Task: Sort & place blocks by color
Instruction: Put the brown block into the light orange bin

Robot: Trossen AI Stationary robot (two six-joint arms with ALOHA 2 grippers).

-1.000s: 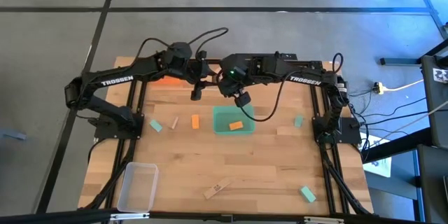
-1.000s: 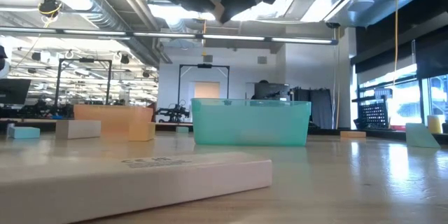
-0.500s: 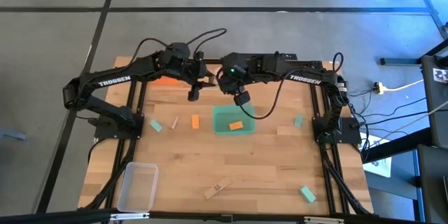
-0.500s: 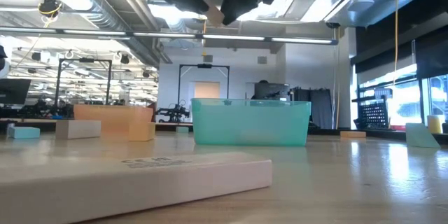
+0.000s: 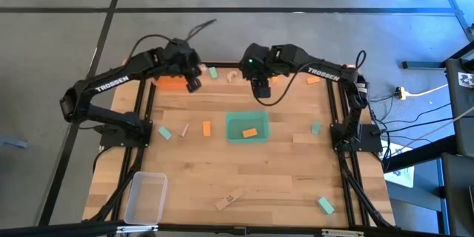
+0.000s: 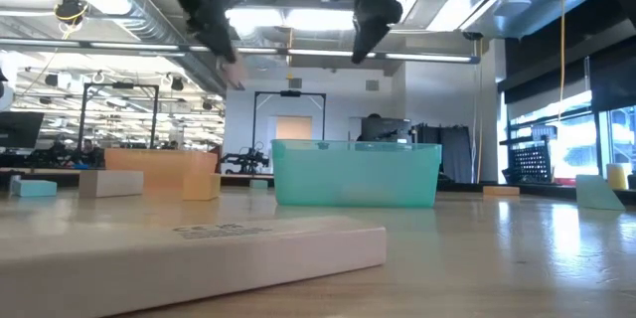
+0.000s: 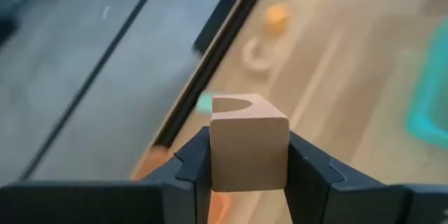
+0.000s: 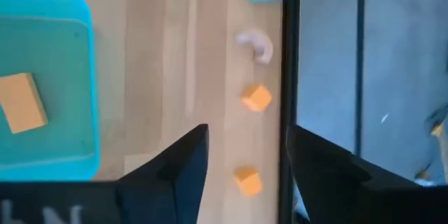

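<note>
The robot's left gripper should set the notched pale wood block down inside the orange tray (image 5: 181, 81), toward the tray's mint block end.
My left gripper (image 5: 192, 83) is above the table's far left, beside the orange tray (image 5: 170, 83), shut on a pale wood block (image 7: 248, 140) with a half-round notch in its top. My right gripper (image 5: 259, 89) hangs open and empty (image 8: 245, 175) above the far edge, beyond the green tray (image 5: 246, 127), which holds one orange block (image 5: 249, 132). Loose on the table lie mint blocks (image 5: 164, 132), (image 5: 212, 72), an orange block (image 5: 207, 127), a pale arch (image 5: 233, 76) and a pale wood block (image 5: 229, 201). Both grippers show high in the low view, the left (image 6: 221, 45) and the right (image 6: 368, 35). My left gripper pinches the pale wood block by two opposite sides (image 7: 218, 164) between its two fingers, low on the block. The notched top stands clear past the fingertips. The block is lifted clear of the table.
A clear tray (image 5: 146, 196) stands at the near left corner. More blocks lie to the right: orange (image 5: 312, 80), mint (image 5: 315, 127) and mint (image 5: 326, 205). Two orange blocks (image 8: 257, 98), (image 8: 246, 180) lie by the far edge under my right gripper.
The two grippers, close together over the table's far middle a second ago, have drawn apart. My left gripper has gone toward the left and far edge with the pale wood block. My right gripper has gone toward the far edge.
</note>
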